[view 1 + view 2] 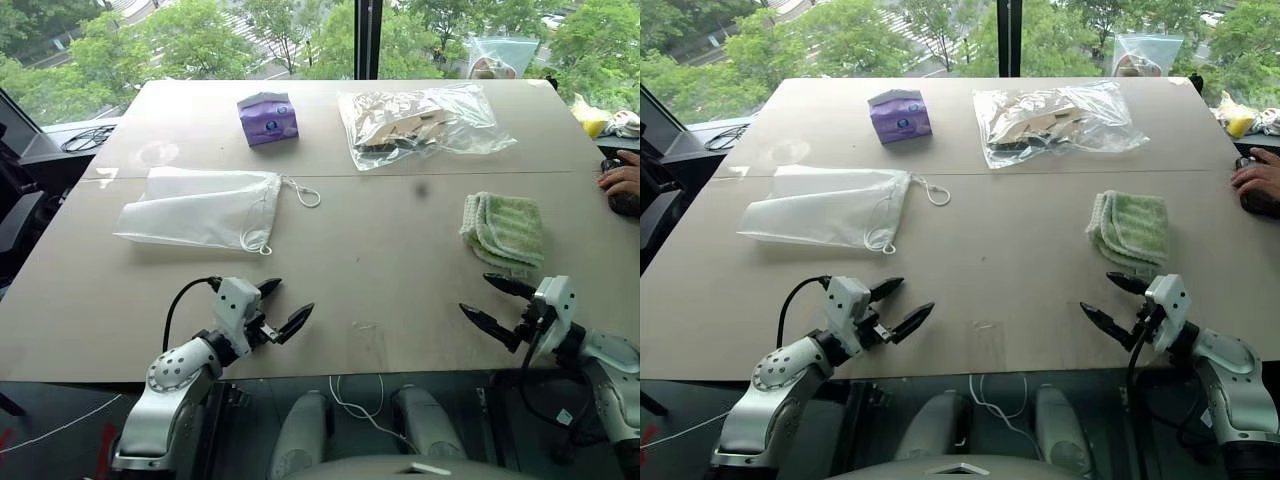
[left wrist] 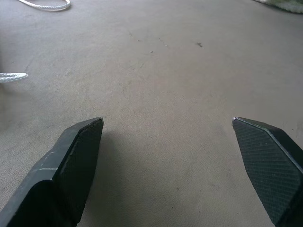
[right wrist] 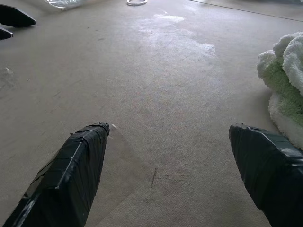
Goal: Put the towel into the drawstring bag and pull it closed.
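I will next move my left gripper to the drawstring bag and close it on the cord lying across its top [image 1: 258, 207] beside the opening, near the knot in the cord.
The light green ribbed towel [image 1: 503, 232] lies folded on the right half of the table; its edge shows beside my right fingers in the right wrist view [image 3: 286, 80]. The translucent white drawstring bag [image 1: 200, 208] lies flat on the left half, mouth to the right, cord loops [image 1: 303, 193] trailing off it. Over the near table edge my left gripper [image 1: 284, 305] hovers open and empty, well short of the bag. My right gripper [image 1: 490, 299] is open and empty too, just in front of the towel.
A purple tissue pack [image 1: 267, 119] and a clear plastic bag with brown-beige contents [image 1: 420, 122] sit at the back of the table [image 1: 390, 260]. A person's hand [image 1: 621, 180] rests at the right edge. A window lies beyond the far edge.
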You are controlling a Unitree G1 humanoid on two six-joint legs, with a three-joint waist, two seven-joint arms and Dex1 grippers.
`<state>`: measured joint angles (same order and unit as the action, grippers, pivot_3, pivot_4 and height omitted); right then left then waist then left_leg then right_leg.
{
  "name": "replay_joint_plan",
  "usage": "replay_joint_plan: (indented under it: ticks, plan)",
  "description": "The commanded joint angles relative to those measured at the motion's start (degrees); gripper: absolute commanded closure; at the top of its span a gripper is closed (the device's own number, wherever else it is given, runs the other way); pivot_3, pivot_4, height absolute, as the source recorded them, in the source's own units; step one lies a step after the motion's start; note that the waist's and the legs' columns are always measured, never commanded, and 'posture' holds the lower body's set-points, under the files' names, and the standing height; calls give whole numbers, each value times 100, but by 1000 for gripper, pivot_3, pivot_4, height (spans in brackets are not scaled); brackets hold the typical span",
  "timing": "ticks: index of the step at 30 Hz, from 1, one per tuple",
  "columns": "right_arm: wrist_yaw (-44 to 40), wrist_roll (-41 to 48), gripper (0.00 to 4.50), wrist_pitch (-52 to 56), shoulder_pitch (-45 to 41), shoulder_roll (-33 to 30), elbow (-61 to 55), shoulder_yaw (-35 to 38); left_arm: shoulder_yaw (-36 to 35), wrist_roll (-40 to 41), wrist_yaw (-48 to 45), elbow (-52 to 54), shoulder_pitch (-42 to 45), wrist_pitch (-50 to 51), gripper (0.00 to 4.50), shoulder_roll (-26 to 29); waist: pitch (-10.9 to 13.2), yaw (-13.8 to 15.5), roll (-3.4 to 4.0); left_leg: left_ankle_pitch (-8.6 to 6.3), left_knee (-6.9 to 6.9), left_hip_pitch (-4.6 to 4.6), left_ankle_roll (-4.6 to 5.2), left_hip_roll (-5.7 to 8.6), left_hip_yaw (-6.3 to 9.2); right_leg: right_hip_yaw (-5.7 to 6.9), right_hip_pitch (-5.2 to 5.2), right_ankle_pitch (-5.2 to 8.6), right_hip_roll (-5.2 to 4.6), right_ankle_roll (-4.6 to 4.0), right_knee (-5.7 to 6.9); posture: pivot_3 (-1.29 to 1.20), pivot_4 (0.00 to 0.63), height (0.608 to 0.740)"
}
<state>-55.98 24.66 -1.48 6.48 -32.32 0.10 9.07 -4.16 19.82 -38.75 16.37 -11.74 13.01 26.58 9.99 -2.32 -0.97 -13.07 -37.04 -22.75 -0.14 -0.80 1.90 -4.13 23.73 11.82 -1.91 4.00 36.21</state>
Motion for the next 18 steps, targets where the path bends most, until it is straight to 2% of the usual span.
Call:
replay_joint_plan:
  ticks: [1, 5, 18]
  plan:
    - [-142, 98, 161, -142, -249, 43, 140, 76, -165, 45, 86, 64, -211, 81, 0, 18, 0, -3, 0, 0, 0, 0, 0, 0, 0, 0, 0, 0, 0, 0, 0, 0, 150, 740]
    - [-240, 130, 161, -100, -484, 134, 227, -15, -339, 166, 250, 322, -284, 152, 0, -20, 3, -27, -3, 0, -1, 1, 0, -17, -10, -1, 2, 0, 8, 0, -5, 0, 150, 740]
    - [-219, 124, 161, -104, -475, 182, 95, 32, -360, 243, 261, 277, -69, 205, 0, 10, 4, 15, -2, 0, 0, -6, 0, -15, -4, 4, 2, 1, 9, -2, -8, 0, 150, 740]
